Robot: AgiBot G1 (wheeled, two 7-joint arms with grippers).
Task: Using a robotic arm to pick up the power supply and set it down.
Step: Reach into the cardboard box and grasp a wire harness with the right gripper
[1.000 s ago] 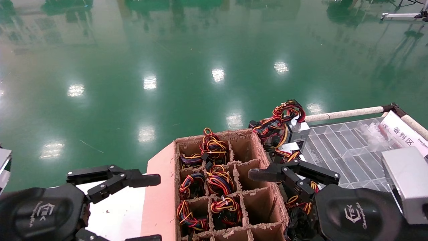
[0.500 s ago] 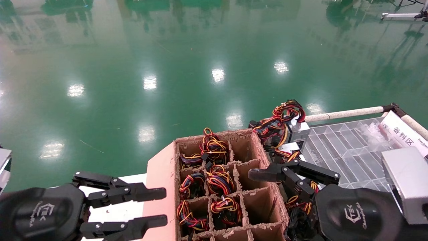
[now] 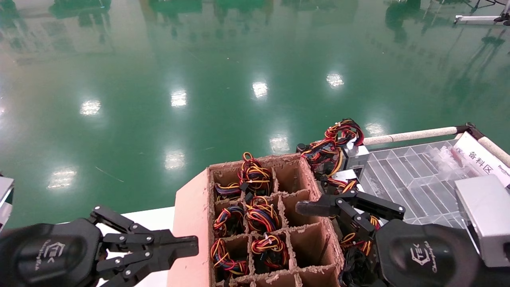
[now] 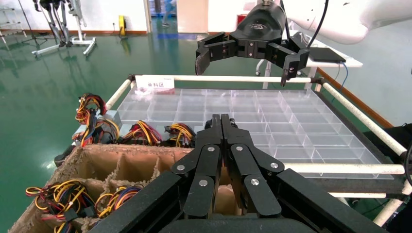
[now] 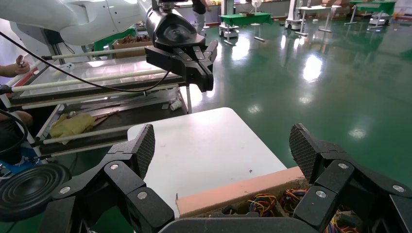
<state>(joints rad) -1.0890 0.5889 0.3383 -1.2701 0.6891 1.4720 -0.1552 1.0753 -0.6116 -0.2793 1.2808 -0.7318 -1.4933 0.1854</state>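
My right gripper should close on the wire bundle of the power supply (image 3: 265, 215) in the middle column of the cardboard box, beside the tall bundle on the far side.
The power supply (image 3: 356, 153), a small grey box with a looped red, yellow and black wire bundle, lies between the cardboard box and the clear tray; in the left wrist view the power supply (image 4: 91, 109) shows beyond the box. The robotic arm with the light-grey box (image 3: 482, 219) on its wrist is my right arm. Its right gripper (image 5: 221, 145) hangs open and empty over the cardboard box's right side, one finger (image 3: 306, 208) showing just short of the power supply. My left gripper (image 3: 195, 243) is shut on nothing at the box's left flap.
The cardboard box (image 3: 191, 239) has a grid of compartments, several holding wire bundles. A clear plastic divider tray (image 3: 414, 179) with a white label (image 3: 482, 159) sits right, inside a padded rail. A white table (image 3: 147, 223) lies left. Green floor lies beyond.
My left gripper has gone from wide open to shut and now hovers above the box's left flap. The right arm and the power supply have not moved.
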